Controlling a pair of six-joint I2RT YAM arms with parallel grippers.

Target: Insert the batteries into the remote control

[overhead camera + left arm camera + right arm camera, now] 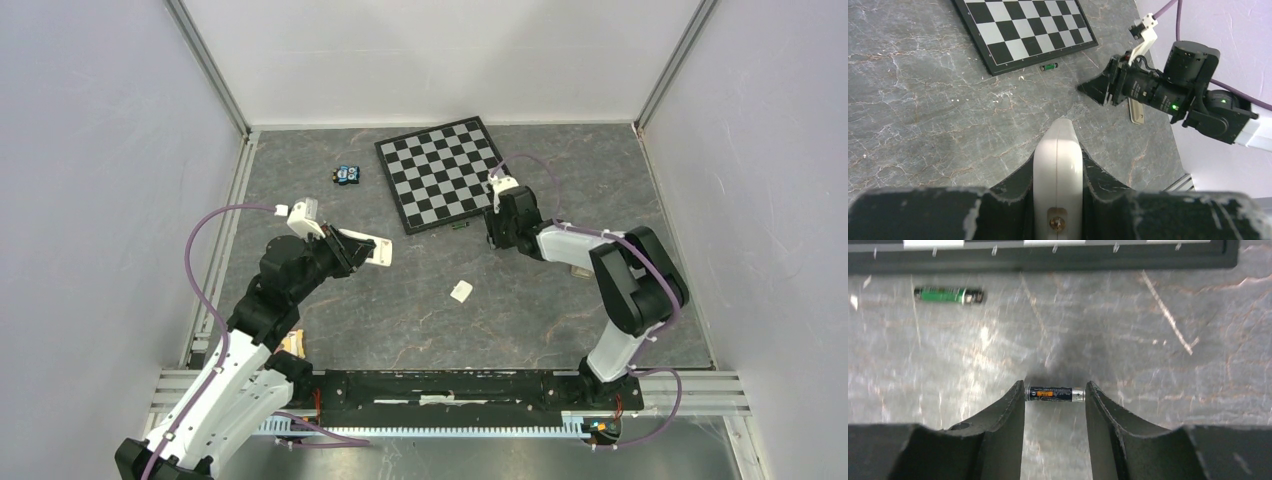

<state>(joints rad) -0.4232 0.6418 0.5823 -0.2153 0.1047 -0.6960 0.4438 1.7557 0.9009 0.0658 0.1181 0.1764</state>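
Note:
The dark battery is pinched by both ends in my right gripper and must fit into the remote control, so I should open, turn and grip its long sides (1050,394).
My left gripper (1058,162) is shut on the white remote control (1058,150), which stands edge-on between the fingers with its tip pointing away. From above, that remote control (378,250) sticks out to the right of the left gripper (350,250), above the table. My right gripper (1055,392) is low over the table and pinches a dark battery with an orange label (1054,393) end to end between its fingertips. A second battery, green (948,294), lies on the table by the chessboard's near edge (459,228).
A black-and-white chessboard (440,172) lies at the back centre. A small blue object (347,174) lies left of it. A small white piece (461,291) rests mid-table. A tan-and-white flat part (1135,111) lies under the right arm.

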